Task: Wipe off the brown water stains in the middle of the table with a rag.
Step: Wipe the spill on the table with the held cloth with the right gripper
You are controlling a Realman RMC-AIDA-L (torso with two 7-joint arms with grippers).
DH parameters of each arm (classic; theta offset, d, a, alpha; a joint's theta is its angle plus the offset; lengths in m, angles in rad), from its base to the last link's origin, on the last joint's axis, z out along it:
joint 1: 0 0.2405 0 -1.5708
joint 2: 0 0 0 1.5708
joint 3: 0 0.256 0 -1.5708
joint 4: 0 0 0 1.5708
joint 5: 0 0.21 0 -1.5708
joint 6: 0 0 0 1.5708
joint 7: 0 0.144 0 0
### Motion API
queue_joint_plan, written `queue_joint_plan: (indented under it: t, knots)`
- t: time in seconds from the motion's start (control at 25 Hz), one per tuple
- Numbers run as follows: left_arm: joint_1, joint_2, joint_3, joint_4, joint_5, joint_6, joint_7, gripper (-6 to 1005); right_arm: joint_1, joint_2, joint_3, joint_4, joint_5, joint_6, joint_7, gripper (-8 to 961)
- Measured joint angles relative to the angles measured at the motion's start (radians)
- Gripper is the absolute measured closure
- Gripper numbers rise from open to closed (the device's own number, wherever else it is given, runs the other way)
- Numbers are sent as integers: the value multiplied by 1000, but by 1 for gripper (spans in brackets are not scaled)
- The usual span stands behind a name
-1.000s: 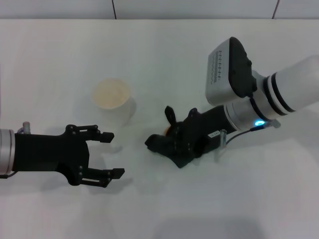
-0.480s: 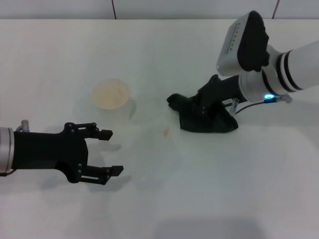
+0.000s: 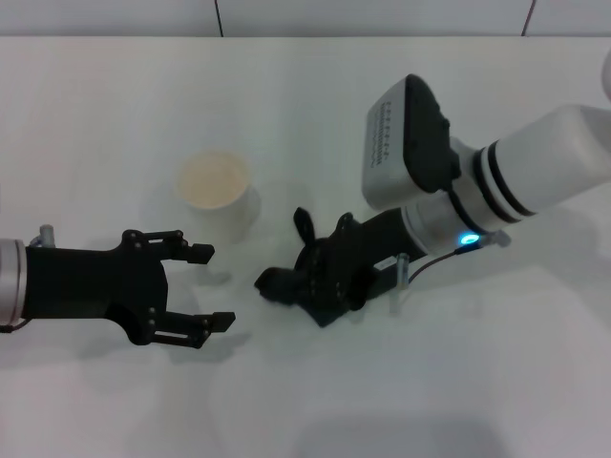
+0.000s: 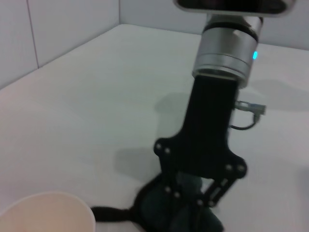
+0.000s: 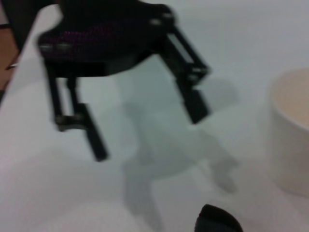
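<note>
Next, my right gripper lets go of the rag on the bare white table (image 3: 441, 281) just below the arm's blue light.
The dark, almost black rag (image 3: 286, 282) lies bunched on the white table (image 3: 115, 95) at its middle. My right gripper (image 3: 332, 270) is shut on the rag and presses it down on the tabletop; both also show in the left wrist view, the gripper (image 4: 205, 205) above the rag (image 4: 159, 215). The brown water stains are hidden, and no brown shows around the rag. My left gripper (image 3: 208, 286) is open and empty, low over the table to the left of the rag. It also shows in the right wrist view (image 5: 147, 135).
A white paper cup (image 3: 217, 189) with a cream inside stands just behind my left gripper and left of the rag; it also shows in the left wrist view (image 4: 46, 215) and the right wrist view (image 5: 289, 130). A tiled wall (image 3: 382, 14) runs along the table's far edge.
My right gripper swept the rag to the back right, baring a small brown fleck, then came back left and forward over that spot. The left arm has barely moved.
</note>
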Motion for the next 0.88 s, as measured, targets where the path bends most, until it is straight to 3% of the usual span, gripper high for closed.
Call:
queue_joint_plan:
  t: [0.28, 0.56, 0.88]
  knots:
    - [-6, 0, 0, -1, 5, -1, -1, 136, -3, -10, 8, 8, 4, 20, 2, 865]
    - [-3, 0, -30, -7, 7, -1, 7, 136, -80, -20, 224, -47, -177, -47, -4, 864]
    - [-9, 1, -37, -9, 7, -1, 7, 136, -148, -25, 362, -107, -325, -206, -14, 864]
